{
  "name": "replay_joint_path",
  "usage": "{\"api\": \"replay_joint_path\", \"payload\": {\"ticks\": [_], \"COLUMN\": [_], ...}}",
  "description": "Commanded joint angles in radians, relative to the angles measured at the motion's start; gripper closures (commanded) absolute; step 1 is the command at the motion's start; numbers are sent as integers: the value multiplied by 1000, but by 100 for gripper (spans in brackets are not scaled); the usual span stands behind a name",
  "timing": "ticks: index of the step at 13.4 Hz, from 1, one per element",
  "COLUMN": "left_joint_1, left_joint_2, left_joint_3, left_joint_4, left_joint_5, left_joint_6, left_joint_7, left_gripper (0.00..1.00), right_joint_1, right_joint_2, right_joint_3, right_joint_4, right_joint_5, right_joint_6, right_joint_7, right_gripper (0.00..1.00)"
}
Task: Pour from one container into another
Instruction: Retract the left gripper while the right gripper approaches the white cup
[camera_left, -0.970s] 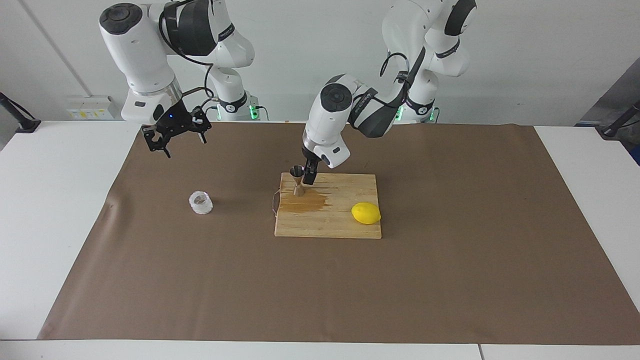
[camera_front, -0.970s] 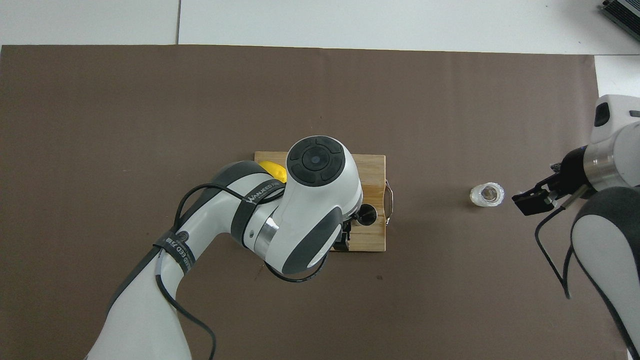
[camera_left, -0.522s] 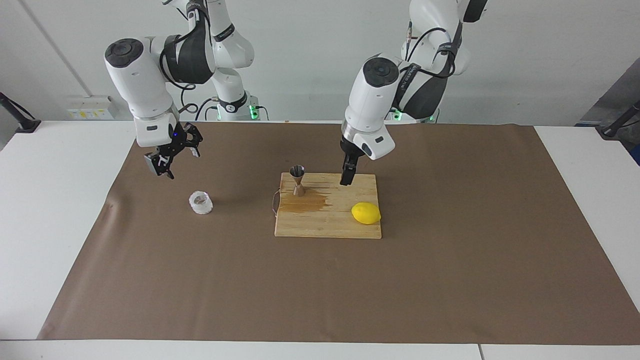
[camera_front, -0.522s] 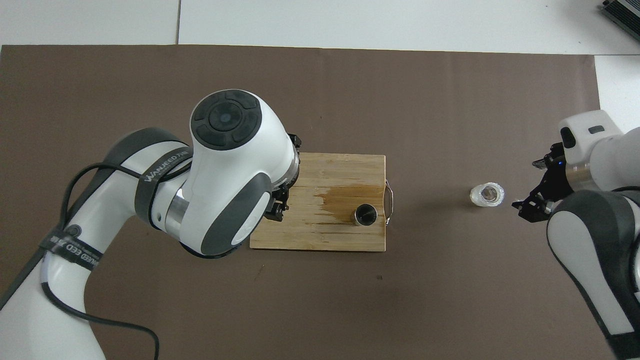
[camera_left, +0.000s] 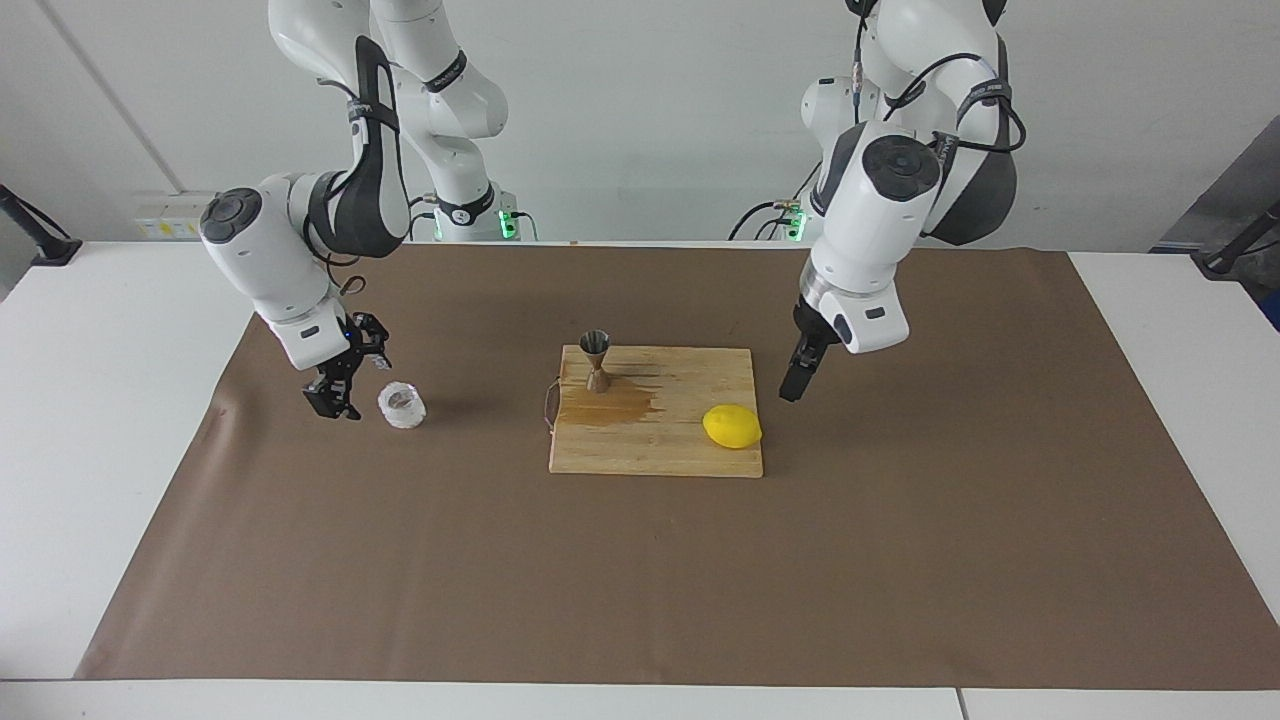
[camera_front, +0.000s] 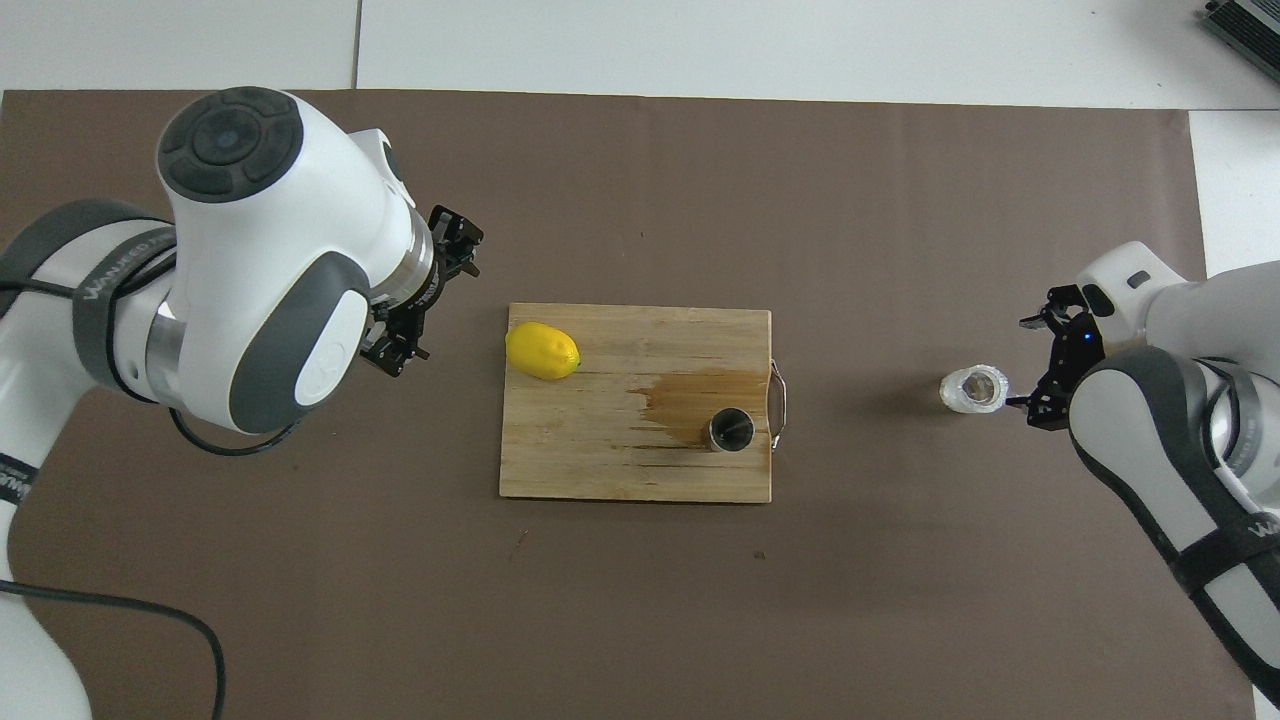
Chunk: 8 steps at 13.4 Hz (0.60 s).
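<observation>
Next, my right gripper should go to the ribbed side (camera_front: 990, 394) of the small glass cup and close there, leaving the cup's opening free for pouring.
The small ribbed glass cup (camera_left: 402, 406) (camera_front: 974, 389) stands on the brown paper toward the right arm's end of the table. My right gripper (camera_left: 343, 390) (camera_front: 1033, 367) hangs low right beside it, open, with the cup outside its fingers. The silvery hourglass jigger (camera_left: 596, 360) (camera_front: 731, 430) stands upright on the wooden cutting board (camera_left: 655, 450) (camera_front: 610, 470), next to a dark wet stain. My left gripper (camera_left: 791, 385) (camera_front: 440, 298) is open and holds nothing. It hovers over the paper just off the board's lemon end.
A yellow lemon (camera_left: 731, 426) (camera_front: 541, 350) lies on the board at the corner toward the left arm's end. The board has a wire handle (camera_front: 779, 405) at its jigger end. Brown paper (camera_left: 640, 580) covers most of the white table.
My left gripper has drawn away from the jigger, across the board to the paper off its lemon end. My right gripper has come down to just beside the glass cup.
</observation>
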Motion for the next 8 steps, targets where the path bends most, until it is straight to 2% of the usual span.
{"api": "replay_joint_path", "payload": {"ticks": [1,4,8], "left_joint_1": [89,173,259], "left_joint_2": [-66,-111,-138], "left_joint_3": [-9,-9,-9], "left_joint_4": [-35,-48,-51], "left_joint_5": [15,13,15], "left_joint_6": [-35,-47,-63], "left_joint_7": [224,503,858], "left_gripper": [0,0,0], "right_joint_1": [-41,-61,-59], "right_joint_2": [7,12,13], "right_joint_3": [8,8,8], "right_joint_4": [-56,-124,-128], "right_joint_5": [103,184,194], "right_joint_6": [53,70,77], "right_joint_7": [-124,-210,-228], "right_gripper": [0,0,0]}}
